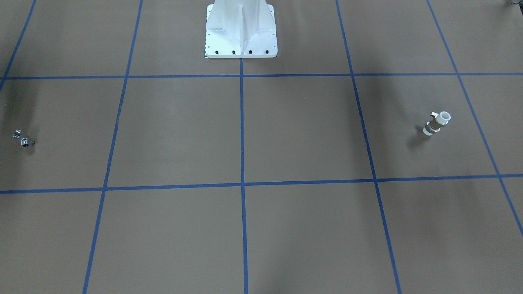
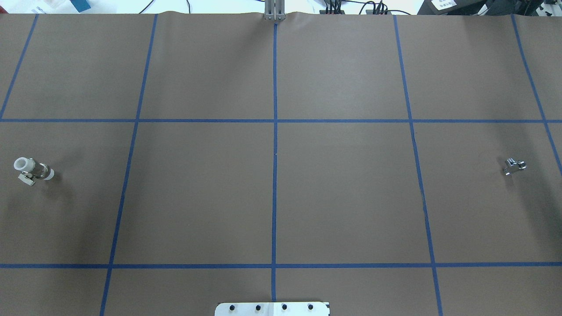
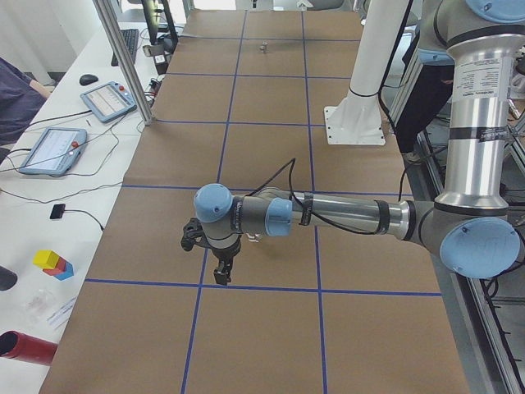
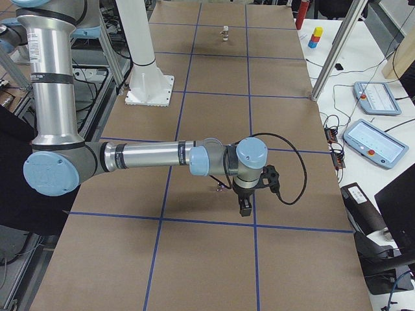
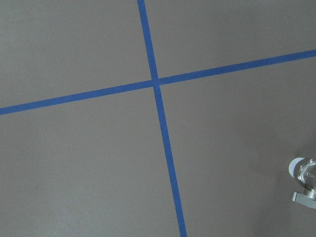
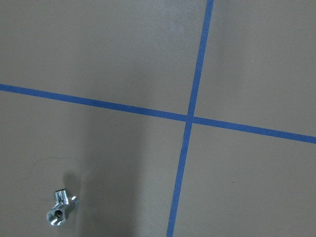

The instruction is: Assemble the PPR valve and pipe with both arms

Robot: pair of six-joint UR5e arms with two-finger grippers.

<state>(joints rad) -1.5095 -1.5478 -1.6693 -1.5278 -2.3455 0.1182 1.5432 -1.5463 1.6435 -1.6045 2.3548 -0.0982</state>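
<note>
My left gripper closes next on the upper white end (image 1: 443, 117) of the PPR valve, above its metallic bands.
The PPR valve (image 1: 437, 123) is white with metallic bands and a side lever. It stands upright on the brown table at the robot's far left (image 2: 33, 170), and part of it shows at the right edge of the left wrist view (image 5: 306, 177). The pipe (image 1: 23, 139), a tiny chrome fitting, lies at the robot's far right (image 2: 513, 166) and shows low left in the right wrist view (image 6: 60, 207). My left gripper (image 3: 221, 273) hangs above the table near the valve. My right gripper (image 4: 245, 207) hangs high above the table, well away from the pipe. I cannot tell whether either is open or shut.
The white bolted pedestal (image 1: 241, 36) stands at the middle of the robot's side of the table (image 2: 272, 308). Blue tape lines grid the brown surface. Tablets (image 3: 49, 148), cables, an aluminium post (image 3: 123, 57) and coloured blocks (image 3: 53, 263) sit along the operators' side.
</note>
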